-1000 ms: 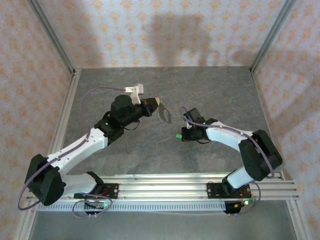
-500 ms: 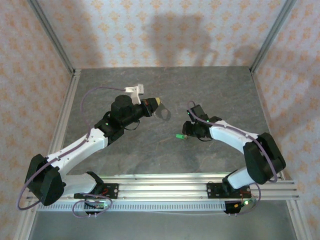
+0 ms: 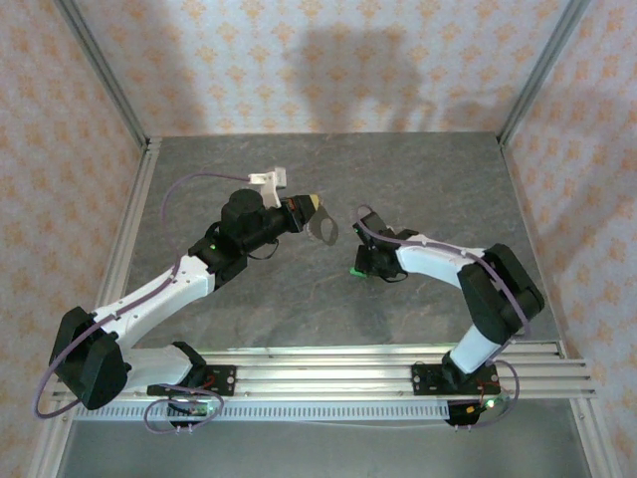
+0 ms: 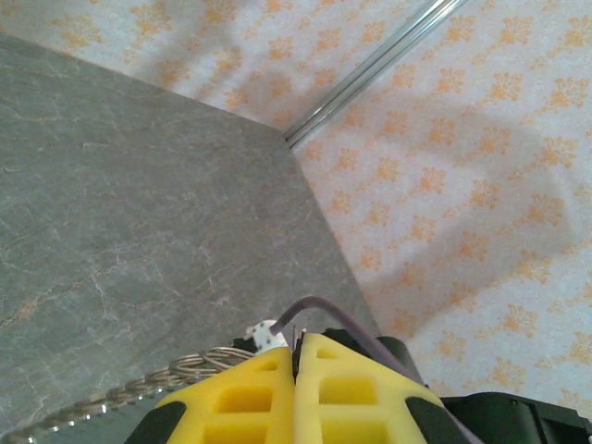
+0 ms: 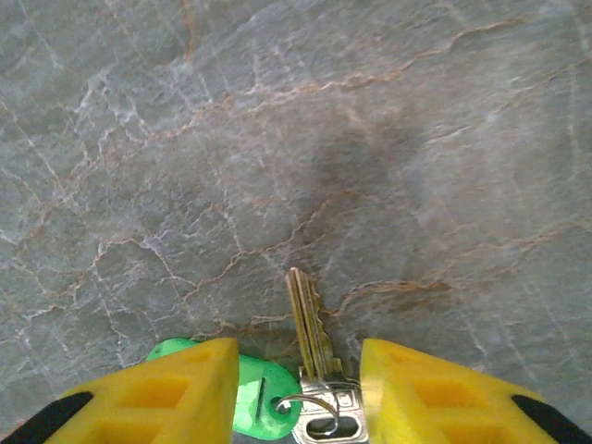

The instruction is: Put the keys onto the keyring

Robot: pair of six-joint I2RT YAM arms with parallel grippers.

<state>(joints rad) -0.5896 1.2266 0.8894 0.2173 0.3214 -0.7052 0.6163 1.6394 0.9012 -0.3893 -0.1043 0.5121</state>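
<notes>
My right gripper has the green tag lying at an angle against one finger, so next I turn the keys until the tag points ahead and grip near the wire loop (image 5: 308, 400).
The keys (image 5: 305, 326) lie flat on the grey table: one brass-and-silver key joined by a small wire loop to a bright green tag (image 5: 262, 400). My right gripper (image 5: 296, 353) stands open right over them, one yellow finger on each side and neither touching. From above, the green tag (image 3: 356, 271) peeks out at the tip of the right gripper (image 3: 365, 264). The keyring (image 3: 324, 228), a thin metal loop, hangs from my left gripper (image 3: 310, 206), which is shut on it above the table. In the left wrist view the keyring's coils (image 4: 199, 363) stick out left of the closed left gripper (image 4: 298, 347).
Patterned walls and aluminium posts (image 3: 104, 72) enclose the marbled table (image 3: 418, 179). A metal rail (image 3: 328, 370) carrying both arm bases runs along the near edge. About a hand's width of bare table separates the two grippers.
My right gripper has opened and let go of the keys, which now lie on the table. It drew back slightly, then returned over them. The left arm has held still.
</notes>
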